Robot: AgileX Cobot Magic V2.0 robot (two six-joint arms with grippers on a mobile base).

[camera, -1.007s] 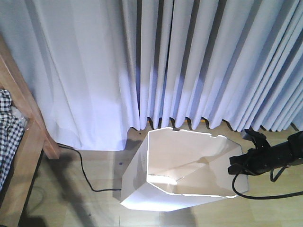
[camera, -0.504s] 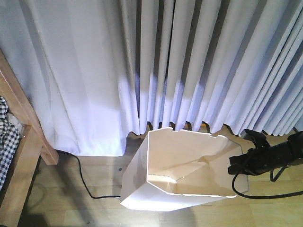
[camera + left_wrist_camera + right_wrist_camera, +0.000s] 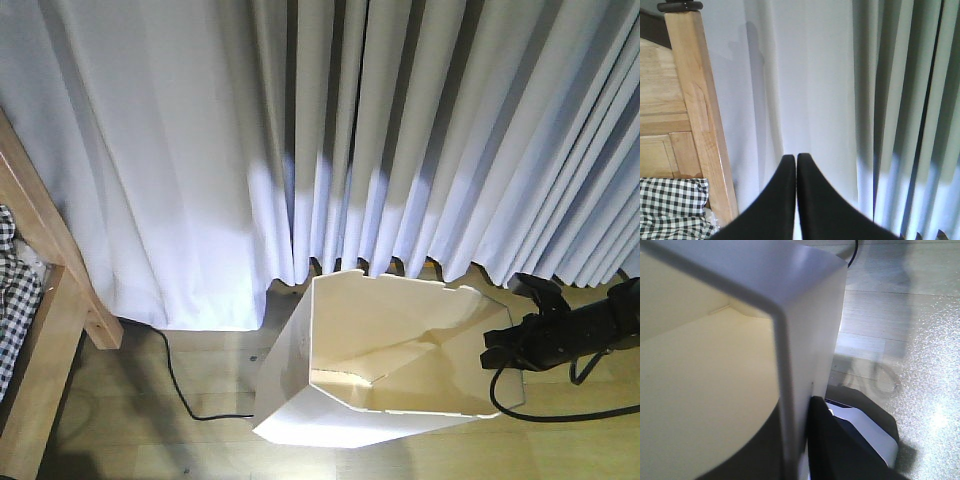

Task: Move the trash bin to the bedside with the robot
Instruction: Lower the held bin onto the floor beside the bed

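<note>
The robot's right gripper needs to release the white trash bin on the wooden floor (image 3: 375,408) beside the black cable, before the curtains. The bin is now still held tilted above the floor.
The white faceted trash bin (image 3: 345,400) is held tilted above the wooden floor before the curtains. Its right rim wall is pinched by my right gripper (image 3: 497,352), which is shut on it. In the right wrist view that wall (image 3: 805,340) runs between the black fingers (image 3: 840,445). The bedside, a light brown wooden bed frame (image 3: 50,300) with checked bedding (image 3: 12,300), is at the far left. My left gripper (image 3: 796,159) is shut on nothing, its tips facing the curtain next to the bedpost (image 3: 700,110).
Pale pleated curtains (image 3: 380,130) hang across the whole back, reaching the floor. A black cable (image 3: 180,380) trails on the floor between the bed frame and the bin. Another black cable (image 3: 560,412) loops under the right arm.
The bed frame and bedding have slid slightly left in the front view. The bin stays in the same place in frame, still gripped.
</note>
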